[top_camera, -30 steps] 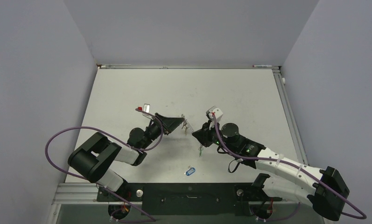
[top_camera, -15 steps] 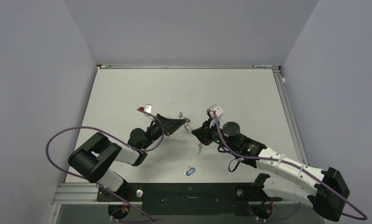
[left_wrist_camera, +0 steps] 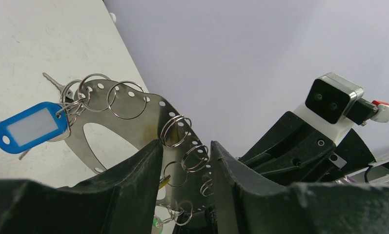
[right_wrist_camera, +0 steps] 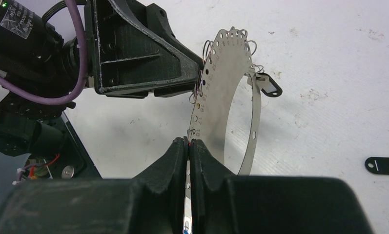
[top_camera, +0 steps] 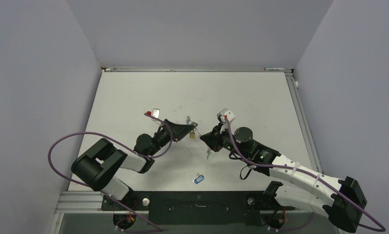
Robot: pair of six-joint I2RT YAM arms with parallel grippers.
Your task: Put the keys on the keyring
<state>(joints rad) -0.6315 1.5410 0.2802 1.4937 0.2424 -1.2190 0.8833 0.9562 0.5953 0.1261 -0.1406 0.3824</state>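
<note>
I should open my right gripper, which pinches the keyring's near edge short of the split rings at my left gripper, and take the part of the keyring (right_wrist_camera: pixel 200 105) beside them.
The keyring (right_wrist_camera: pixel 221 83) is a flat grey metal ring punched with holes that carry small split rings, held up above the table. My right gripper (right_wrist_camera: pixel 188 142) is shut on its near edge. My left gripper (left_wrist_camera: pixel 182 146) straddles the ring's band (left_wrist_camera: pixel 148 117) with its jaws apart; split rings sit in the gap. A blue-tagged key (left_wrist_camera: pixel 31 126) hangs from split rings at the ring's far end. A green tag (top_camera: pixel 209 153) dangles below the right gripper (top_camera: pixel 205 138). Another blue-tagged key (top_camera: pixel 198 179) lies on the table near the front edge.
A black tag (right_wrist_camera: pixel 382 165) lies loose on the white table (top_camera: pixel 260 102) to the right of the ring. A second black tag (right_wrist_camera: pixel 269 87) sits by the ring's far side. Grey walls close in the table on three sides.
My left gripper's jaws have narrowed around the ring's band and it has edged right. The right gripper has stayed shut on the ring, rising slightly.
</note>
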